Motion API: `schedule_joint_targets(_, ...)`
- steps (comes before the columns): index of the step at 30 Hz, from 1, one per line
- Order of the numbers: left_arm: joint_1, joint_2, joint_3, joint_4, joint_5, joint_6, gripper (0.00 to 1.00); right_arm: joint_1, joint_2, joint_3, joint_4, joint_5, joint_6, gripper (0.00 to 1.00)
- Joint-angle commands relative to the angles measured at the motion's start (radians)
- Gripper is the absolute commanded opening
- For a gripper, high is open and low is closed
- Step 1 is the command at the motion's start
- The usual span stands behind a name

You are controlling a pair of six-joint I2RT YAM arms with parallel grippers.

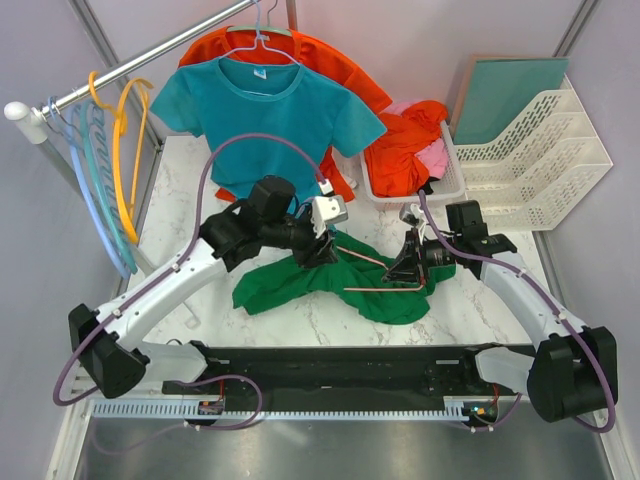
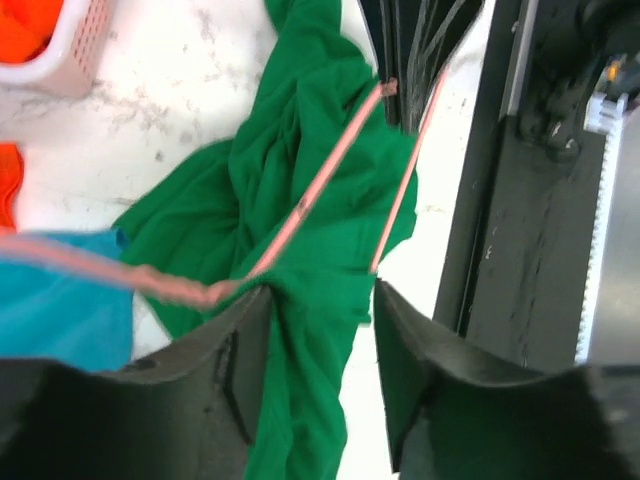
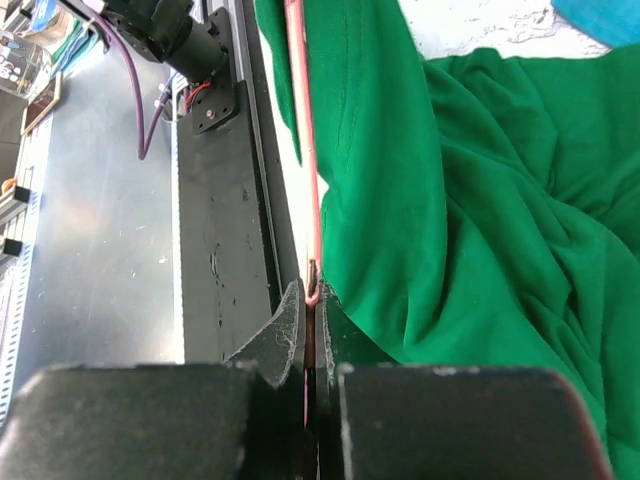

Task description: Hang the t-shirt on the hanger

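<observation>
My right gripper is holding the hanger's end outside the t-shirt's collar, so next my left gripper backs away and pinches the collar [image 2: 240, 290] next to the hanger's neck.
The dark green t-shirt [image 1: 290, 282] lies crumpled on the marble table between my arms. The pink wire hanger [image 1: 385, 270] is held over it, part of the wire under the cloth. My left gripper [image 1: 322, 247] is open at the shirt's upper edge; in the left wrist view the fingers [image 2: 235, 370] stand wide apart with a fold of green cloth [image 2: 300, 400] between them and the hanger's wire [image 2: 320, 180] just ahead. My right gripper [image 1: 408, 268] is shut on the hanger; in the right wrist view the wire [image 3: 305, 150] runs into the closed gripper [image 3: 312, 300], beside the shirt [image 3: 480, 200].
A teal t-shirt [image 1: 265, 110] hangs on the rail at the back over orange garments. Light blue and orange hangers [image 1: 105, 170] hang at the left. A pink basket [image 1: 452, 185] of clothes and a white file tray [image 1: 545, 160] stand at the back right. The black base rail [image 1: 330, 365] runs along the near edge.
</observation>
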Motion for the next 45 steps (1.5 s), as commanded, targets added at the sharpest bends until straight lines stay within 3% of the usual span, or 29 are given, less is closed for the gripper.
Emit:
schedule_joint_targets(1, 0.057, -0.217, -0.080, -0.073, -0.005, 0.072, 0.61, -0.001, -0.008, 0.044, 0.014, -0.103, -0.004, 0.00)
schedule_joint_targets(3, 0.089, -0.304, -0.153, -0.090, -0.046, 0.095, 0.78, -0.006, -0.007, 0.041, 0.013, -0.107, 0.001, 0.00)
schedule_joint_targets(7, 0.210, -0.379, -0.192, -0.286, -0.126, 0.247, 0.83, -0.008, -0.004, 0.050, 0.011, -0.110, 0.001, 0.00)
schedule_joint_targets(11, 0.313, -0.434, -0.253, -0.340, -0.226, 0.365, 0.84, -0.011, -0.002, 0.073, 0.013, -0.119, 0.004, 0.00)
schedule_joint_targets(16, 0.330, -0.407, -0.203, -0.345, -0.131, 0.407, 0.84, -0.011, -0.007, 0.078, 0.010, -0.139, -0.006, 0.00)
schedule_joint_targets(22, 0.328, -0.327, -0.178, -0.253, 0.128, 0.387, 0.78, -0.011, -0.014, 0.076, 0.010, -0.131, -0.033, 0.00)
schedule_joint_targets(28, 0.307, -0.258, -0.221, -0.096, 0.170, 0.343, 0.70, -0.012, -0.017, 0.103, 0.002, -0.134, -0.033, 0.00)
schedule_joint_targets(32, 0.310, -0.232, -0.223, 0.017, 0.122, 0.248, 0.49, -0.012, -0.028, 0.104, -0.037, -0.134, -0.083, 0.00)
schedule_joint_targets(35, 0.318, -0.250, -0.223, 0.017, 0.078, 0.287, 0.41, -0.011, -0.025, 0.121, -0.140, -0.119, -0.162, 0.00)
schedule_joint_targets(40, 0.324, -0.272, -0.191, -0.035, 0.048, 0.347, 0.47, -0.009, 0.003, 0.141, -0.249, -0.127, -0.275, 0.00)
schedule_joint_targets(45, 0.318, -0.308, -0.166, -0.102, 0.235, 0.381, 0.72, -0.004, 0.027, 0.171, -0.254, -0.145, -0.285, 0.00)
